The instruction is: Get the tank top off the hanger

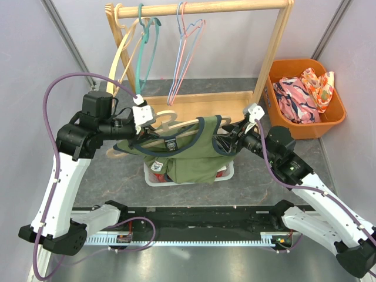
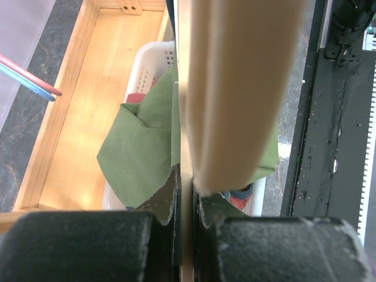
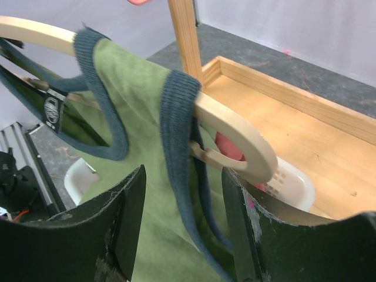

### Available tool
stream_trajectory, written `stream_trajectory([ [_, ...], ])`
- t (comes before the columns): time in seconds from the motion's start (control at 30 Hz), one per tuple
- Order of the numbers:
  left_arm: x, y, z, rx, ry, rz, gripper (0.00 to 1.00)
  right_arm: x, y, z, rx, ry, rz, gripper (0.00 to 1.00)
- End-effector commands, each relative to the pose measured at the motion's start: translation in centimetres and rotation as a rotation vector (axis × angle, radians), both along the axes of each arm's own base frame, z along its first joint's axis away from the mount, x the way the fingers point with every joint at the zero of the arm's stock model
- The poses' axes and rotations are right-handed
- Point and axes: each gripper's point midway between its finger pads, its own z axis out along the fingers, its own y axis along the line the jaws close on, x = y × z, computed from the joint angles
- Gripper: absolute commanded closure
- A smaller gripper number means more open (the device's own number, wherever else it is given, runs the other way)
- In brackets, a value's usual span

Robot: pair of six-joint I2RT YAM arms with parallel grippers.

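Next, my right gripper pinches the strap (image 3: 176, 132) and pulls it off past the hanger's rounded end, because the green, blue-edged shoulder strap loops around the hanger behind that end.
A green tank top (image 1: 189, 148) with dark blue trim hangs on a pale wooden hanger (image 1: 166, 123) held in the air over a white basket. My left gripper (image 1: 143, 120) is shut on the hanger's flat wood (image 2: 187, 194) near the hook. My right gripper (image 1: 235, 134) is open at the hanger's right end. In the right wrist view its jaws stand either side of the blue shoulder strap (image 3: 179, 111) and the hanger's rounded end (image 3: 247, 144), without pinching them.
A white basket (image 1: 151, 174) with clothes sits under the tank top. A wooden rack (image 1: 200, 8) with teal, pink and wooden hangers stands behind. An orange bin (image 1: 305, 97) of clothes is at the right. The rack's wooden base tray (image 2: 88, 117) lies below.
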Motion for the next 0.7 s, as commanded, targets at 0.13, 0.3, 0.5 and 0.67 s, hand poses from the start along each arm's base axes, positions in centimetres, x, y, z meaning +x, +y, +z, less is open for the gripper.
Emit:
stream_trajectory([
  [0.13,-0.2,-0.4,1.6,-0.046,-0.036,-0.02,0.98,0.8,0.5,2.0,0.03,-0.02,0.013,0.39],
  [0.3,-0.2,-0.5,1.6,-0.047,-0.034,-0.023,0.98,0.5,2.2,2.8,0.096,0.007,0.097,0.45],
  [0.5,-0.1,-0.5,1.5,-0.047,-0.028,-0.022,0.98,-0.4,3.4,3.9,0.143,0.027,0.179,0.56],
  [0.67,0.0,-0.5,1.7,-0.048,-0.033,-0.022,0.98,-1.1,3.3,5.6,0.178,0.012,0.199,0.91],
])
